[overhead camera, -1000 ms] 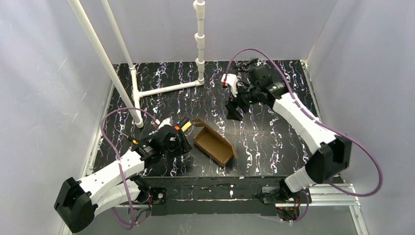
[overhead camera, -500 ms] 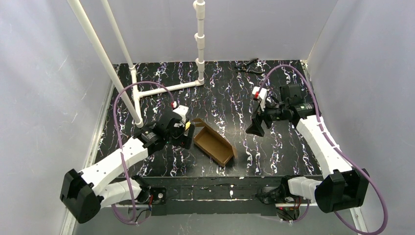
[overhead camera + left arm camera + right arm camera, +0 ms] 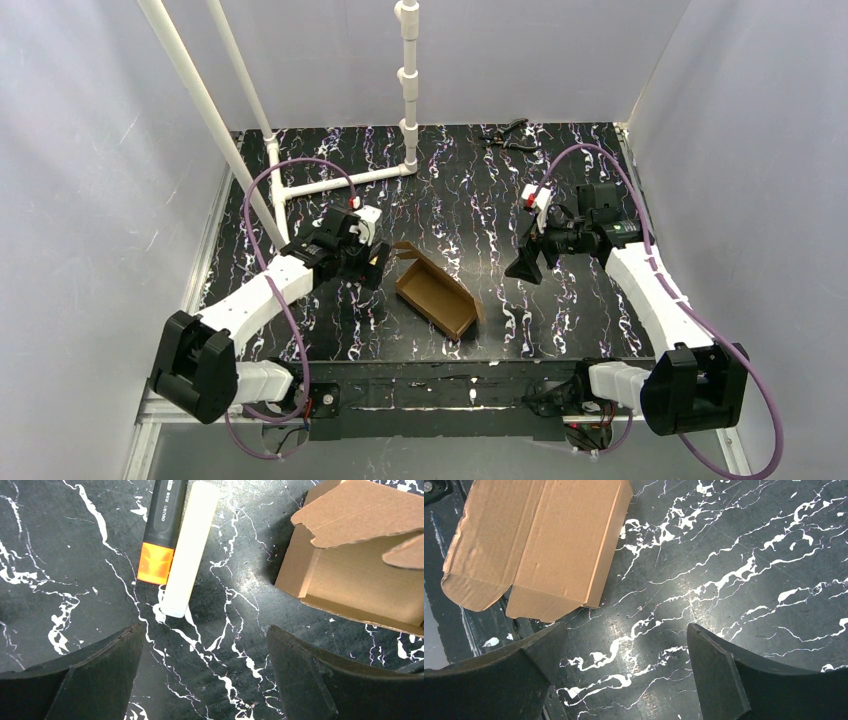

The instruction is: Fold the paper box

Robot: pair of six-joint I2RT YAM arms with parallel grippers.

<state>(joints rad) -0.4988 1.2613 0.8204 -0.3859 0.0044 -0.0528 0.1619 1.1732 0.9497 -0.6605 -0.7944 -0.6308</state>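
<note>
The near half of the pale yellow stick (image 3: 368,270) (image 3: 181,582), beside the orange end of the black marker, should be grabbed next by my left gripper, as I plan it.
The paper box (image 3: 437,295) is brown cardboard, partly formed into an open tray, lying slantwise near the table's front middle with a flap raised at its far end. The left wrist view shows one end of the box (image 3: 360,580) at upper right; the right wrist view shows the box (image 3: 539,545) at upper left. My left gripper (image 3: 368,265) hovers just left of the box, open, nothing between the fingers (image 3: 205,635). My right gripper (image 3: 524,265) hangs right of the box, apart from it, open and empty (image 3: 626,630).
An orange-tipped black marker (image 3: 162,530) and a pale yellow stick (image 3: 190,550) lie side by side just left of the box. A white pipe frame (image 3: 340,182) stands at the back left. Black pliers (image 3: 508,135) lie at the back edge.
Both grippers opened wider. The left arm moved toward the back and still reaches in from the front left. The right arm came forward and rightward from the back middle, uncovering the pliers.
</note>
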